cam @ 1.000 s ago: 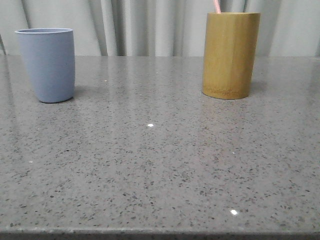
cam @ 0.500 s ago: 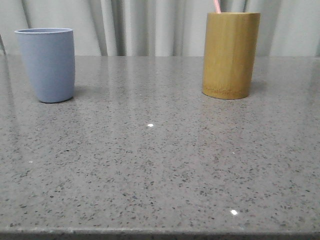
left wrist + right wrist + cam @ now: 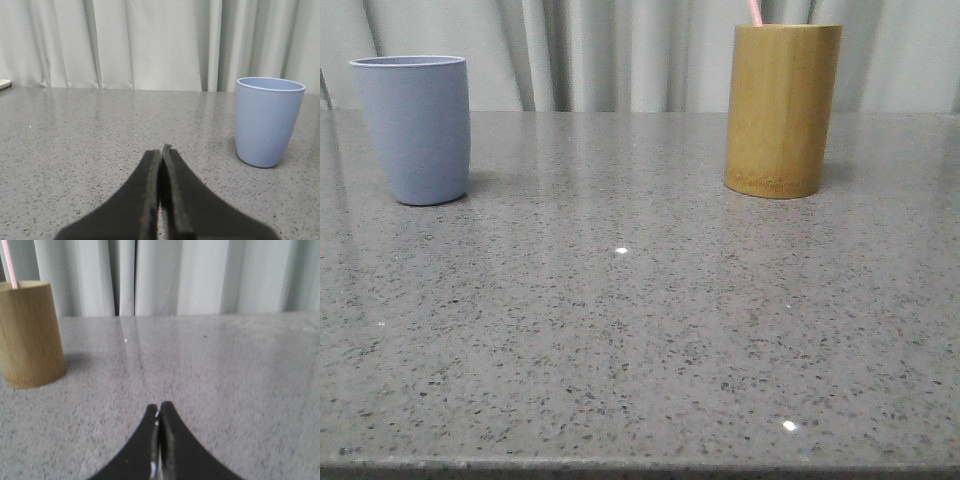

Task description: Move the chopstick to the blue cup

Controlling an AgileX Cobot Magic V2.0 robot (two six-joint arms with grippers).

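My left gripper will grip the rim of the blue cup [image 3: 356, 65] [image 3: 238, 81] at the side farthest from the bamboo holder.
The blue cup [image 3: 415, 130] stands upright at the table's far left; in the left wrist view the blue cup [image 3: 268, 121] sits ahead and off to one side of my left gripper [image 3: 160, 150], which is shut with nothing between its fingers. A pale pink chopstick [image 3: 753, 12] pokes out of the yellow-brown bamboo holder [image 3: 782, 110] at the far right; only its upper end shows. In the right wrist view the chopstick [image 3: 9, 265] rises from the bamboo holder [image 3: 31, 334], well away from my right gripper [image 3: 159, 407], also shut and empty. Neither gripper appears in the front view.
The grey speckled table [image 3: 620, 330] lies between the two containers. Pale curtains [image 3: 620, 50] hang behind the table's far edge. A small white object [image 3: 4, 83] peeks in at the frame edge in the left wrist view.
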